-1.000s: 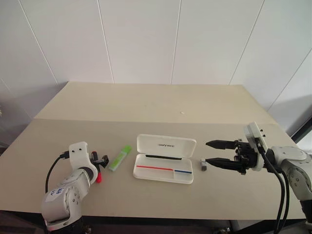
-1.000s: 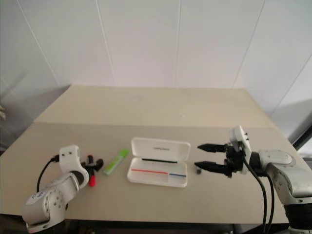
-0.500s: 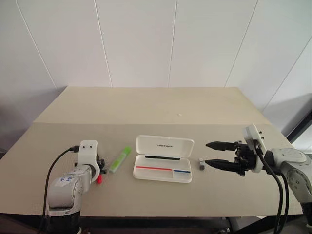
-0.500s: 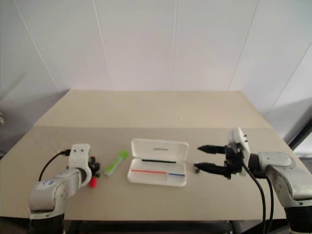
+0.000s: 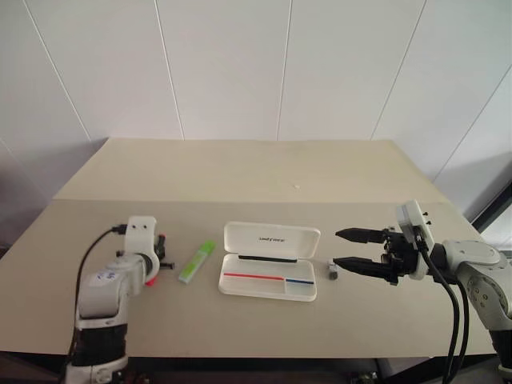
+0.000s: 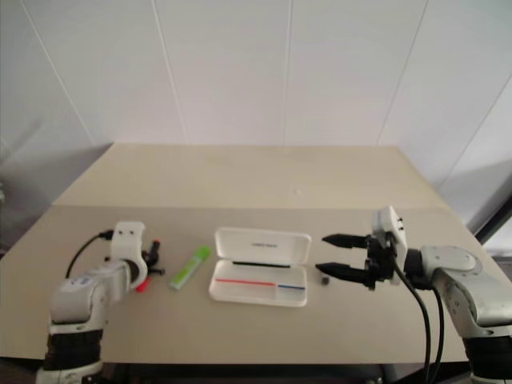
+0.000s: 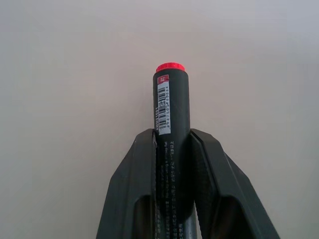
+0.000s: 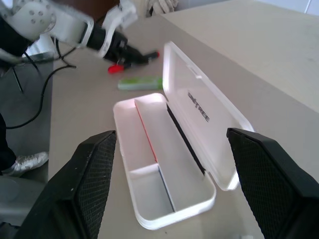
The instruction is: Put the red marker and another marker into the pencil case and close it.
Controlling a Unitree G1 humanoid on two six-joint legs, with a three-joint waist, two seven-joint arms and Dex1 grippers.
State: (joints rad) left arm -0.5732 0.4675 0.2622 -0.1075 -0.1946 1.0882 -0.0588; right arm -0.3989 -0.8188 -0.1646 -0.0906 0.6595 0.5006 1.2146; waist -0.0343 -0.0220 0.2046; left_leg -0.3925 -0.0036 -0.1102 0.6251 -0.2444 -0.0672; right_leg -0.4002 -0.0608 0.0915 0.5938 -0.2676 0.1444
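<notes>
I should let go of the red marker with my left gripper inside the pencil case, between the black piece (image 5: pixel 276 266) by its hinge and its red line.
My left gripper (image 5: pixel 162 258) is shut on the red marker (image 7: pixel 171 99), its black barrel pinched between both fingers, held just above the table's left part. The red cap (image 5: pixel 151 280) pokes out on the near side. Another marker, the light-green highlighter (image 5: pixel 197 262), lies on the table between that gripper and the pencil case (image 5: pixel 269 286). The white case lies open at the middle, its lid (image 5: pixel 272 238) tipped back, with red and blue lines inside. My right gripper (image 5: pixel 338 246) hovers open just right of the case, pointing at it, with nothing between its fingers.
A tiny grey-black block (image 5: pixel 334 270) sits on the table between the case and my right gripper. The beige table (image 5: pixel 256 172) stretches back to a white panelled wall. Its front edge runs close below the case.
My left gripper has shut on the red marker and raised it off the table, moving forward. The right arm has stayed still. The camera view has shifted a little.
</notes>
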